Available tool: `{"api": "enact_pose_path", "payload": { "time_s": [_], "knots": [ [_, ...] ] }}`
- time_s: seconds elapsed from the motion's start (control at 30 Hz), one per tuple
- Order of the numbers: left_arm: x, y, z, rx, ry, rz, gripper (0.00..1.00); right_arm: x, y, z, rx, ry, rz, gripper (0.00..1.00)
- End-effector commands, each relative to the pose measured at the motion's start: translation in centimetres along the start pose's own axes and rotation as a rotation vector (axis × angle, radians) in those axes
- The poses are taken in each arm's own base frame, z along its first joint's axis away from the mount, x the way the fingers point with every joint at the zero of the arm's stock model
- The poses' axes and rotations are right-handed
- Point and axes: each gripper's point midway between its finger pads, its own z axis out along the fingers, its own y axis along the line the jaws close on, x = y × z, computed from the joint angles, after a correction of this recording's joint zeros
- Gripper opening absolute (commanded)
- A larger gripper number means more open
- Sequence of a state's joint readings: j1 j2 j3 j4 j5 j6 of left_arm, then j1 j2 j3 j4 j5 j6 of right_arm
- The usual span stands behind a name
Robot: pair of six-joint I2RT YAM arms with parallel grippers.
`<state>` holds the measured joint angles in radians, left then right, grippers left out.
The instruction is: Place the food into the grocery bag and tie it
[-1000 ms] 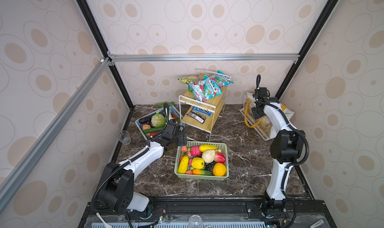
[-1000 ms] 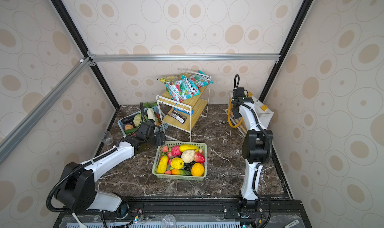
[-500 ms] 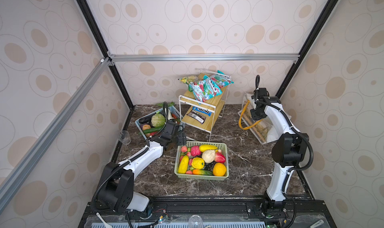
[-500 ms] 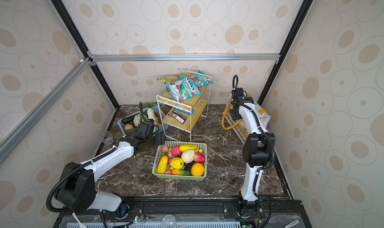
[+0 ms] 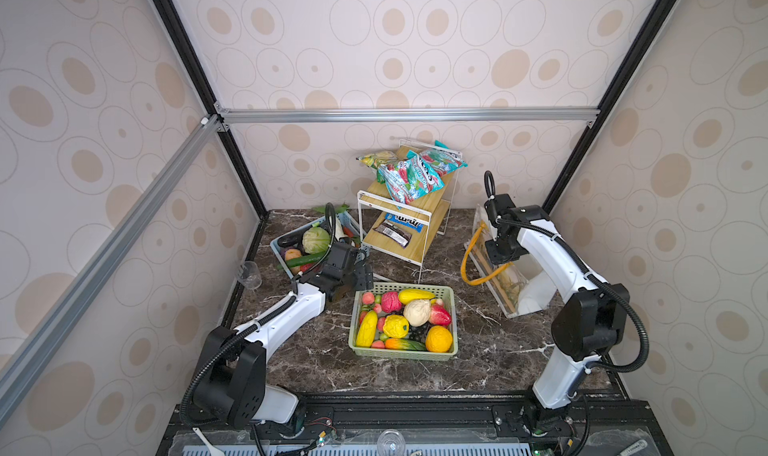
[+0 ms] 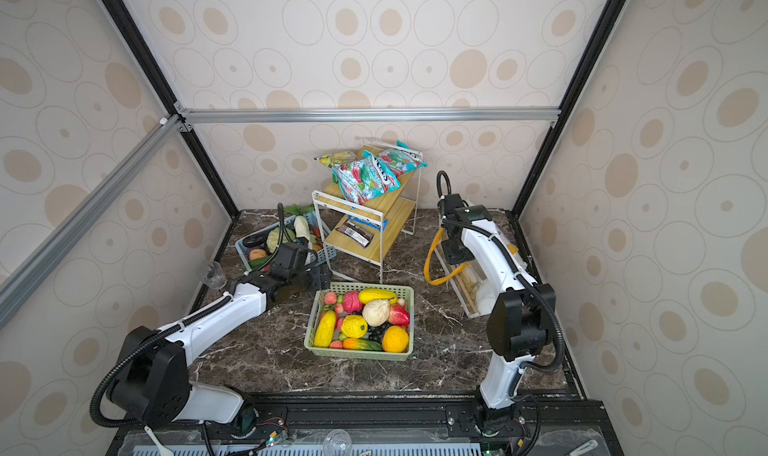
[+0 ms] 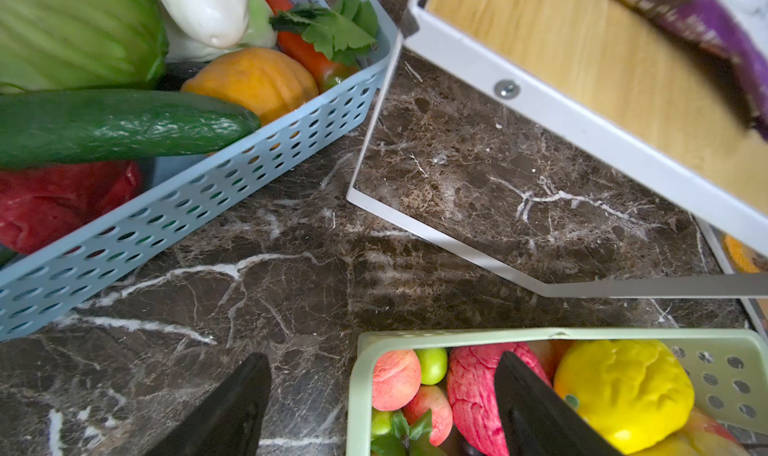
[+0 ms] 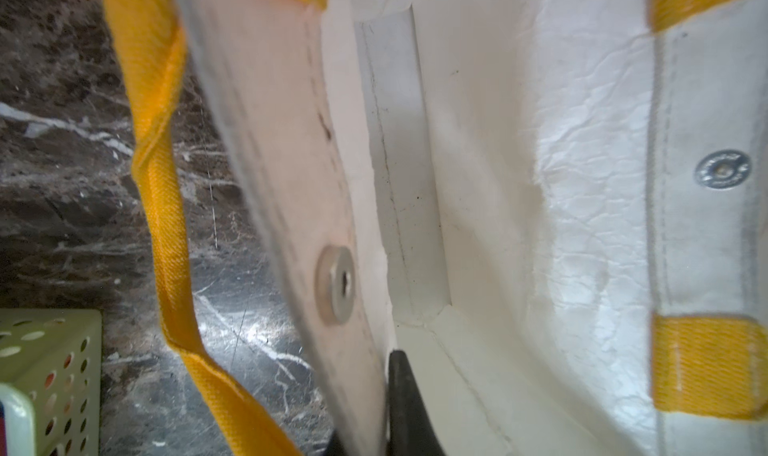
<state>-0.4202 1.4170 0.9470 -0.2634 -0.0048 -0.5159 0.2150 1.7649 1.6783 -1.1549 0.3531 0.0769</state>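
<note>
Next, my right gripper sets the white grocery bag down on the dark table (image 5: 525, 294) close beside the green basket.
The food (image 5: 402, 320) fills a green basket (image 5: 405, 353) at the table's middle: an orange, a white bulb, yellow citrus, dark grapes. The white grocery bag (image 5: 534, 293) with yellow straps (image 5: 467, 266) stands upright, its mouth open, at the right in both top views. My right gripper (image 5: 496, 252) is shut on the bag's near wall (image 8: 291, 150) at its mouth, one finger (image 8: 401, 385) inside the bag (image 6: 482, 296). My left gripper (image 7: 380, 362) hangs open over the green basket's far left corner (image 7: 361, 341), holding nothing; it shows in both top views (image 6: 320, 275).
A blue basket (image 5: 277, 246) of vegetables sits at the back left, right behind the left gripper. A white wire shelf rack (image 5: 399, 225) with snack packets stands at the back middle. A clear cup (image 5: 249, 273) is by the left wall.
My right gripper has shut on the bag's wall and come forward with it, drawing the yellow strap out toward the middle. The left arm has stayed put.
</note>
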Motion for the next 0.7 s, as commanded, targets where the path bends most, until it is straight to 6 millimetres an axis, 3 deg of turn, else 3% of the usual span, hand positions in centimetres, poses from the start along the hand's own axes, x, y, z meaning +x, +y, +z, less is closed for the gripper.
{"api": "enact_pose_path", "payload": {
  "time_s": [0.0, 0.3, 0.47, 0.67],
  "knots": [
    [-0.9, 0.1, -0.8, 0.006, -0.034, 0.001, 0.84, 3.9, -0.8, -1.1, 0.018, 0.094, 0.110, 0.09],
    [-0.6, -0.1, -0.3, 0.019, -0.032, -0.005, 0.84, 6.9, 2.7, -3.0, -0.195, 0.113, 0.264, 0.10],
    [-0.1, -0.1, 0.0, 0.022, -0.022, -0.011, 0.84, 6.2, 4.5, -2.4, -0.284, 0.090, 0.312, 0.15],
    [0.3, 0.4, -0.4, 0.012, -0.024, -0.017, 0.84, 4.9, 5.7, -3.2, -0.374, 0.051, 0.332, 0.14]
  ]
}}
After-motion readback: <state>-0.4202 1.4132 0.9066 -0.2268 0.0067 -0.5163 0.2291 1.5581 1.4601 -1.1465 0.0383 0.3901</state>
